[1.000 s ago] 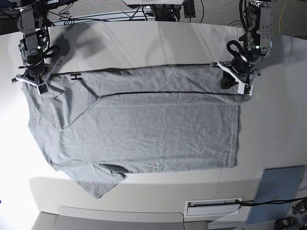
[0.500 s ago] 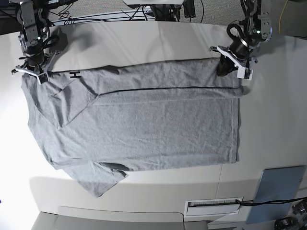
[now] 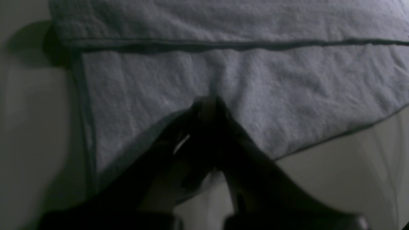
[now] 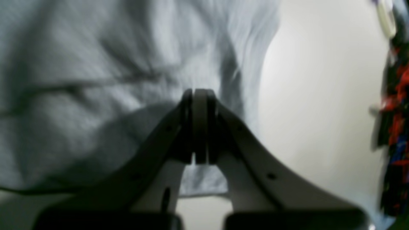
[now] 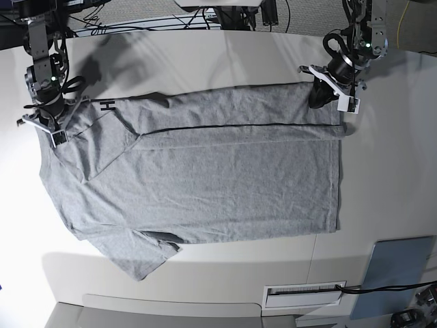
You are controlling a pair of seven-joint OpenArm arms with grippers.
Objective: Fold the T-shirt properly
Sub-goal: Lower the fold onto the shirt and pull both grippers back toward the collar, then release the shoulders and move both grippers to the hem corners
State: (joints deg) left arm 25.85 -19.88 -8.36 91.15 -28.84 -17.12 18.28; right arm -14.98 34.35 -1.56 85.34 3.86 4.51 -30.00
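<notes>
Next, I will release the T-shirt's shoulder from my left gripper, after pulling it back toward the cables at the table edge (image 5: 326, 45) nearest my base.
The heather-grey T-shirt (image 5: 205, 184) lies spread on the white table (image 5: 389, 171), its far long edge folded over into a strip. A black letter H (image 5: 107, 106) shows at the strip's left end. My left gripper (image 5: 319, 98) is shut on the T-shirt's far hem corner at the right. In the left wrist view its dark fingertips (image 3: 207, 103) pinch the folded flap (image 3: 255, 95). My right gripper (image 5: 46, 130) is shut on the shoulder end at the far left. In the right wrist view its tips (image 4: 198, 95) meet over blurred grey cloth (image 4: 80, 80).
A blue-grey pad (image 5: 399, 277) lies at the near right corner, and a white slotted plate (image 5: 305, 294) sits beside it. Cables (image 5: 171, 20) and the arm bases crowd the table's far edge. Blurred red and blue wiring (image 4: 394, 111) shows at the right of the right wrist view.
The left gripper has drawn the hem corner toward the far edge, sliding the folded strip there along with it. The right gripper shifted only a little, still holding the shoulder.
</notes>
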